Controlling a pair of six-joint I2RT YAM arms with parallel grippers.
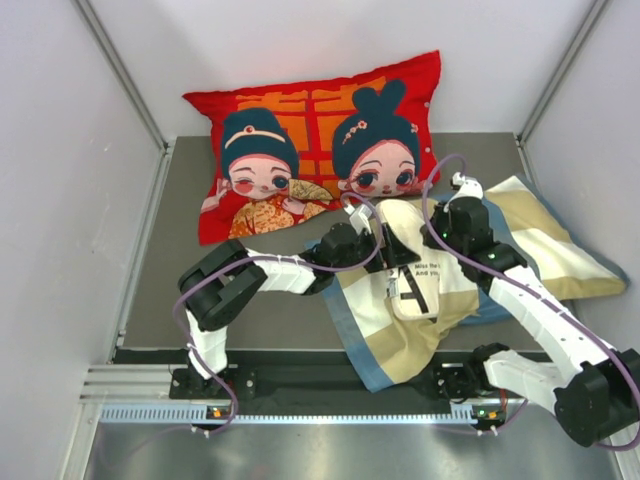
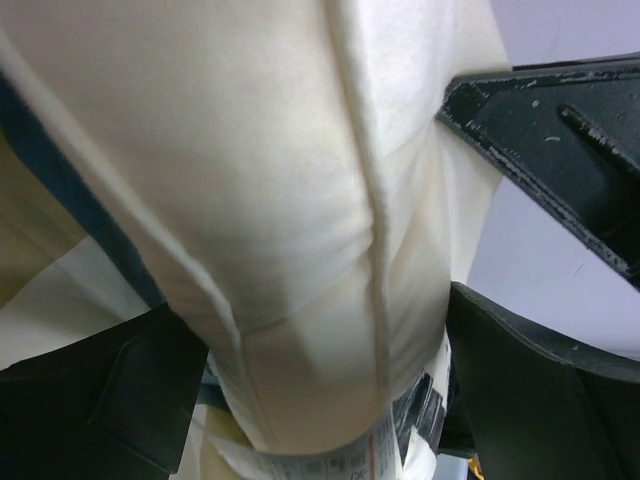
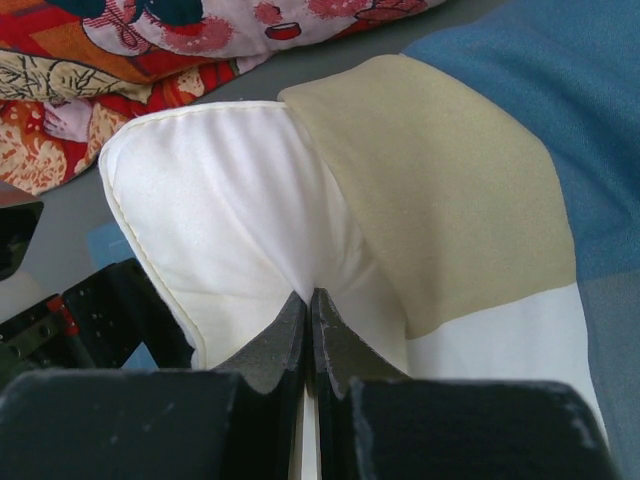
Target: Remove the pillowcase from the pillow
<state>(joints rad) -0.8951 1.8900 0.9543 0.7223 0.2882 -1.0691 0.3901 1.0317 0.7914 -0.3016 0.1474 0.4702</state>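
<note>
The pillow's white fabric is pinched in my right gripper, so that gripper should open and take the pillowcase's tan edge (image 3: pixel 398 262) while my left gripper holds the pillow.
The cream-white pillow (image 1: pixel 405 250) lies at mid-table, its dark text facing up, on the blue, tan and cream pillowcase (image 1: pixel 545 245), which is spread out to the right and front. My left gripper (image 1: pixel 385 238) is open wide, and the pillow's plump end (image 2: pixel 300 250) and its care label fill the gap between the fingers (image 2: pixel 120 400). My right gripper (image 3: pixel 311 295) is shut, pinching a fold of the pillow's white fabric (image 3: pixel 220 200). The pinch is just left of the pillowcase's tan edge (image 3: pixel 450 200). In the top view the right gripper (image 1: pixel 440 230) sits at the pillow's right side.
A large red cartoon-figure cushion (image 1: pixel 320 150) lies across the back of the grey table (image 1: pixel 180 260), close behind both grippers. White walls enclose the left, back and right. Part of the pillowcase hangs over the near edge (image 1: pixel 385 370) between the arm bases.
</note>
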